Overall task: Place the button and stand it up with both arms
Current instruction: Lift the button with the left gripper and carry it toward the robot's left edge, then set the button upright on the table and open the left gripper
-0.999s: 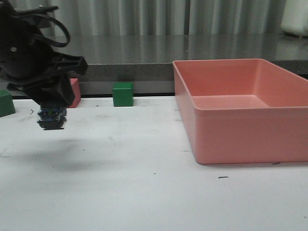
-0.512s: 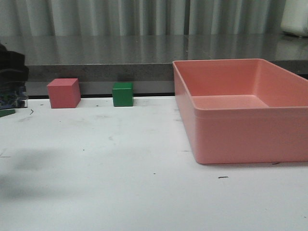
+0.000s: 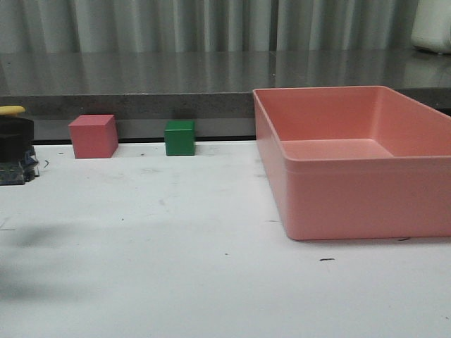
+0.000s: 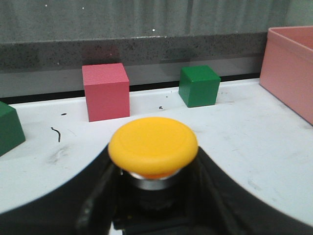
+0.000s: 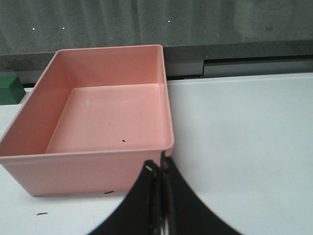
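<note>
The button will go upright on the bare white table [image 3: 36, 243], well in front of the pink cube, set there by my left gripper.
The button [image 3: 14, 144] stands upright at the far left edge of the front view, with its yellow cap on top, a black neck and a dark bluish base. I cannot tell whether its base touches the white table [image 3: 211, 267]. In the left wrist view my left gripper [image 4: 153, 164] is shut on the button [image 4: 153, 144], its black fingers [image 4: 98, 191] on either side of the neck under the yellow cap. My right gripper [image 5: 159, 166] is shut and empty, just outside a corner of the pink bin [image 5: 98, 161]. Of the arms, only the tip of my left gripper shows in the front view.
A large empty pink bin [image 3: 352, 204] fills the right of the table. A pink cube [image 3: 93, 136] and a green cube [image 3: 180, 137] stand at the back edge. Another green cube [image 4: 7, 129] sits left of the pink cube [image 4: 105, 90]. A grey ledge runs behind.
My left arm has swung left and almost out of the front view, carrying the button. The button now shows upright at the far left edge. The pink cube is uncovered.
</note>
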Robot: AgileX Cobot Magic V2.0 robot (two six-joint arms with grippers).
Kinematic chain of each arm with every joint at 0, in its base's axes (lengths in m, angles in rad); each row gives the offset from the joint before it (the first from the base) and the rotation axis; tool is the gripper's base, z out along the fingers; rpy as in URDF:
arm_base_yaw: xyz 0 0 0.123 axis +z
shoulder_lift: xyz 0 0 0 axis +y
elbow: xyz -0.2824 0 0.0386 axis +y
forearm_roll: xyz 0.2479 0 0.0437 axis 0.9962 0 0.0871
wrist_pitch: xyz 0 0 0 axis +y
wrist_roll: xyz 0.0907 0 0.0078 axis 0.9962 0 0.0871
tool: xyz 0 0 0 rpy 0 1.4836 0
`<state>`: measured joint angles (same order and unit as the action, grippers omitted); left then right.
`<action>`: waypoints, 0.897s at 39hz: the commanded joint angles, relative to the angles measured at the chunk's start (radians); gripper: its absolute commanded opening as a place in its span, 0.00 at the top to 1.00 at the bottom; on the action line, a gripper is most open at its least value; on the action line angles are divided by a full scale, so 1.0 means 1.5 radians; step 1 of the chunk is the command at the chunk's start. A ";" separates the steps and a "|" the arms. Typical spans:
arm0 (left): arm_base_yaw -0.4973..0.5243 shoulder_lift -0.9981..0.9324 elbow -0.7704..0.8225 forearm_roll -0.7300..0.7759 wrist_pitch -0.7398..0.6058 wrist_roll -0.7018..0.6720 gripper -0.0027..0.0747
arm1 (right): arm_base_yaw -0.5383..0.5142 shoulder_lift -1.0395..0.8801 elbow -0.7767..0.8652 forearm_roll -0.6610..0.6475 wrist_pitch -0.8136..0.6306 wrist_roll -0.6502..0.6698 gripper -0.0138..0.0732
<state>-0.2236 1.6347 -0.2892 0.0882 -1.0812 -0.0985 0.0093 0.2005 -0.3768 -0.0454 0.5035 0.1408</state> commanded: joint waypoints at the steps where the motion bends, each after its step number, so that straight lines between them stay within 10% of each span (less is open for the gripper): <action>1: 0.003 0.044 -0.010 -0.004 -0.177 0.001 0.75 | -0.002 0.007 -0.017 -0.010 -0.057 -0.006 0.92; 23: 0.002 0.160 -0.034 0.039 -0.186 0.002 0.73 | -0.002 0.007 -0.017 -0.010 -0.057 -0.006 0.92; 35: 0.002 0.160 -0.034 0.068 -0.186 0.002 0.49 | -0.002 0.007 -0.017 -0.010 -0.057 -0.006 0.92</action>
<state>-0.2236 1.8998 -0.3312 0.1656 -1.1689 -0.0918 0.0093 0.2005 -0.3768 -0.0454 0.5035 0.1408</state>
